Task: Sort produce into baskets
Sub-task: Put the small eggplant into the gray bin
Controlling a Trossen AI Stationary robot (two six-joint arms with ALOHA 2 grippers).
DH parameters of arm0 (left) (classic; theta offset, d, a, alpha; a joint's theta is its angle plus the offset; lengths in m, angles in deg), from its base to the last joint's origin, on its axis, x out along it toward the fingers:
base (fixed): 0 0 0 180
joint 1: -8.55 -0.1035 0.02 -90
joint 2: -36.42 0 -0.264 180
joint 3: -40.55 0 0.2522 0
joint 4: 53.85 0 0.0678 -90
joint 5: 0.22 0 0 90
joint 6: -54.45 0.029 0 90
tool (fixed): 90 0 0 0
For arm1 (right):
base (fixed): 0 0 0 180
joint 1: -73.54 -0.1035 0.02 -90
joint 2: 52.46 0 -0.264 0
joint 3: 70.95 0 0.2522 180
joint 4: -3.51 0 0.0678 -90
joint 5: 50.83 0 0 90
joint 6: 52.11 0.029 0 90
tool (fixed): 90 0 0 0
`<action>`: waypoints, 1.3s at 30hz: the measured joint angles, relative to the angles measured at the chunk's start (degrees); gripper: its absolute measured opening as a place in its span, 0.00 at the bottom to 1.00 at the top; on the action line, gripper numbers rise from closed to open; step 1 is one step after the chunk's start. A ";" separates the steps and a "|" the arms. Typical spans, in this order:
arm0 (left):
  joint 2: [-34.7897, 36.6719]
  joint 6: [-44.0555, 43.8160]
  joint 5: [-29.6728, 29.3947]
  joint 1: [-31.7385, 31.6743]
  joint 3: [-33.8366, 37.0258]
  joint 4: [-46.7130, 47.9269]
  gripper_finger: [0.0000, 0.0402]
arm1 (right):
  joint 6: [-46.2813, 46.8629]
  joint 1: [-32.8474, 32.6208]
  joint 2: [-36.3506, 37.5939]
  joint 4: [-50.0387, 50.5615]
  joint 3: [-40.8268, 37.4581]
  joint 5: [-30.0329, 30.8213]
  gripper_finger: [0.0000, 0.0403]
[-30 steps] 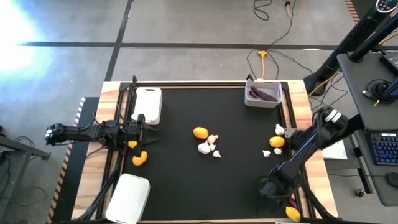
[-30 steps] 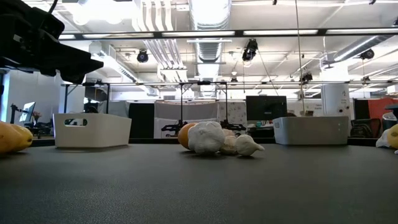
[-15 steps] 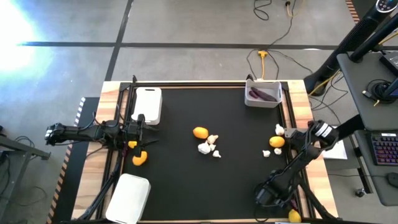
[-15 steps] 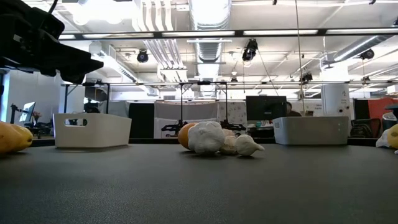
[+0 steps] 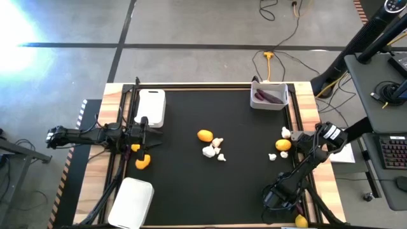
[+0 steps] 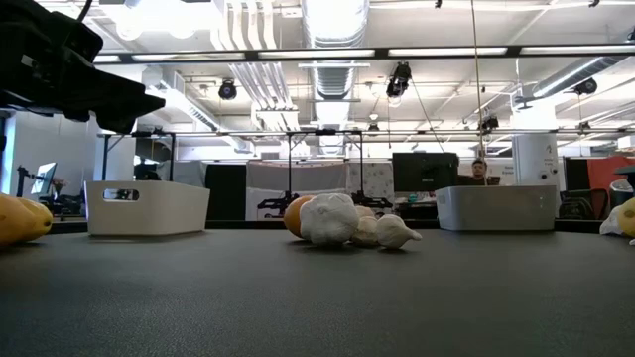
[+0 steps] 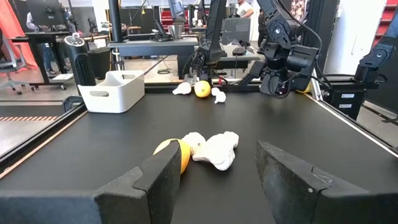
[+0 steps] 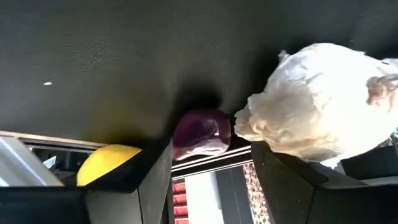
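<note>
My right gripper is crowded by the whitish lumpy piece at the dark purple piece's side, so it should open and take only the dark purple piece [image 8: 200, 132].
My right gripper [image 5: 278, 198] is open, low over the table's near right corner. In its wrist view [image 8: 208, 155] the fingers stand on either side of a dark purple piece [image 8: 200, 134] without touching it. A whitish lumpy piece [image 8: 314, 99] and a lemon [image 8: 109, 163] lie right beside it. My left gripper [image 5: 147, 137] waits open and empty at the left edge, facing a lemon [image 7: 177, 152] and whitish pieces [image 7: 214, 149] at mid-table. Three white baskets stand far left [image 5: 150, 107], near left [image 5: 132, 202] and far right [image 5: 269, 95]; the far right one holds purple pieces.
A lemon [image 5: 205, 135] and whitish pieces [image 5: 210, 151] lie at mid-table. Another lemon [image 5: 283, 145] with whitish pieces [image 5: 286, 132] lies at the right. A lemon [image 5: 144, 161] lies by my left gripper, and one [image 5: 299, 221] lies at the near right corner.
My right gripper has gone toward the table's near edge and come down over the near right corner, its arm folding in. It has held almost still for the last half second. The produce has stayed in place.
</note>
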 joint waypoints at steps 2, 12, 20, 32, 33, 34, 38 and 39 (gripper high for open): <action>-0.01 0.01 0.01 0.00 0.01 -0.02 0.47 | 0.03 0.00 0.00 -0.33 0.02 0.01 0.52; -0.01 -0.01 0.01 0.02 0.00 0.00 0.47 | 4.90 -0.02 0.00 -9.73 0.07 0.71 0.52; -0.01 -0.01 -0.01 0.00 0.00 0.00 0.47 | 5.69 -0.11 0.00 -10.38 0.09 5.67 0.45; 0.00 0.00 0.00 0.01 0.00 -0.02 0.47 | 4.89 -0.11 0.02 -10.28 0.27 5.81 0.34; 0.00 0.01 0.00 0.00 0.00 -0.02 0.47 | 4.93 -0.09 0.02 -10.16 0.68 6.05 0.35; 0.00 -0.01 -0.01 0.02 0.02 -0.02 0.47 | 4.80 0.05 0.02 -10.24 1.24 6.47 0.36; 0.00 0.01 0.02 0.00 0.00 -0.02 0.47 | 4.64 0.35 0.02 -10.53 3.69 8.24 0.44; -0.01 0.00 0.02 0.00 0.00 -0.02 0.47 | 4.94 0.29 0.02 -10.10 4.01 8.37 0.46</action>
